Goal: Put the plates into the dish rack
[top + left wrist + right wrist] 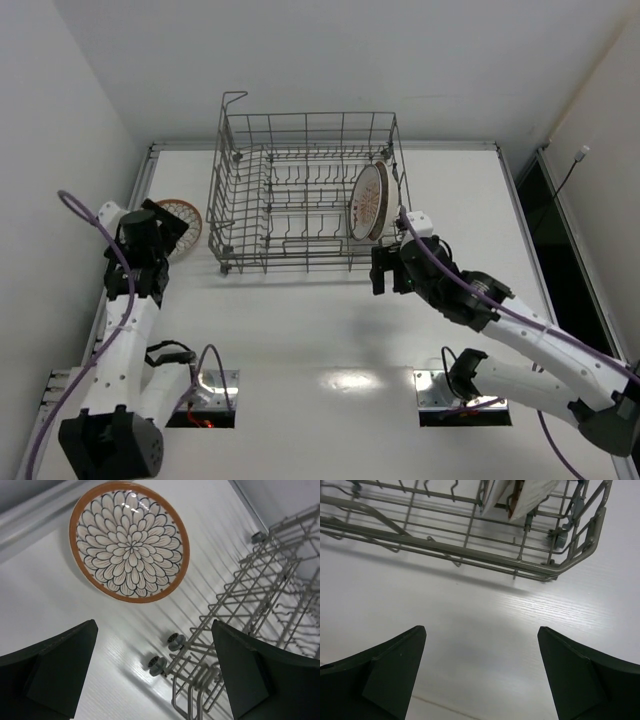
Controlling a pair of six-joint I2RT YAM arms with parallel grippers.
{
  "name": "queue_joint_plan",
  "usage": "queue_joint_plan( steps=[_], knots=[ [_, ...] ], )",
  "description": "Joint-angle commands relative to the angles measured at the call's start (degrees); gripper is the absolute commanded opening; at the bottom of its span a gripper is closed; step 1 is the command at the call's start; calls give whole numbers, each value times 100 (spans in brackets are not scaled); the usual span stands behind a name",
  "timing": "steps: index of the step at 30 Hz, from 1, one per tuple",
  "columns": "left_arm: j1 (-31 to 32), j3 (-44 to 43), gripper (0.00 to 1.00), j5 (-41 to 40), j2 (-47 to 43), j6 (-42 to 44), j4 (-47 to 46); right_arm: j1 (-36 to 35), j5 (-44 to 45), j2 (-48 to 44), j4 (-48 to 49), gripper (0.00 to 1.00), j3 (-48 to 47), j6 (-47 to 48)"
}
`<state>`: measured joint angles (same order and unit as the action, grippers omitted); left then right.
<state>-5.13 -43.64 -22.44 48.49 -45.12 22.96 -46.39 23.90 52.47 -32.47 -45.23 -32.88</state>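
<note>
Once my left gripper has picked up the petal plate, my right gripper should close on the plate's orange rim [200,222], on the opposite side, to take the plate over for the dish rack.
The dish rack [290,267] is a grey wire basket at the far middle of the table. Two plates [368,202] stand on edge between the tines at its right end; their lower edges [522,495] show in the right wrist view. A third plate [185,214], white with a petal pattern and an orange rim [129,541], lies flat on the table left of the rack. My left gripper [160,225] hovers open just short of that plate [154,626]. My right gripper [388,264] is open and empty over bare table by the rack's near right corner [481,630].
The rack's small wheels [176,641] and wire side [235,587] lie to the right of the left gripper. The table's raised left edge [140,185] runs close behind the flat plate. Walls close in on the left and the far side.
</note>
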Motion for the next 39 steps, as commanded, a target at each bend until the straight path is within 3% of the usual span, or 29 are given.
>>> queue_joint_plan(
  steps=[1, 7, 13, 16, 31, 39],
  knots=[
    [-978, 223, 99, 1336, -24, -725, -501, -37, -333, -526, 399, 94, -47, -95],
    [-1921, 794, 99, 2323, 555, -1437, -1151, -89, -868, -474, 530, 95, 6, -43],
    [-2115, 875, 99, 2691, 1398, -1859, -1769, -89, -1072, -342, 409, 95, -222, 115],
    [-2115, 822, 99, 2692, 1874, -1930, -1769, -89, -1072, -342, 346, 96, -284, 229],
    [-2115, 1481, 99, 2226, 2481, -2474, -2577, -89, -1247, -175, 118, 97, -294, 335],
    [-2115, 1271, 82, 2102, 3148, -2589, -3314, -89, -1300, -175, -75, 97, -345, 335]
  ],
)
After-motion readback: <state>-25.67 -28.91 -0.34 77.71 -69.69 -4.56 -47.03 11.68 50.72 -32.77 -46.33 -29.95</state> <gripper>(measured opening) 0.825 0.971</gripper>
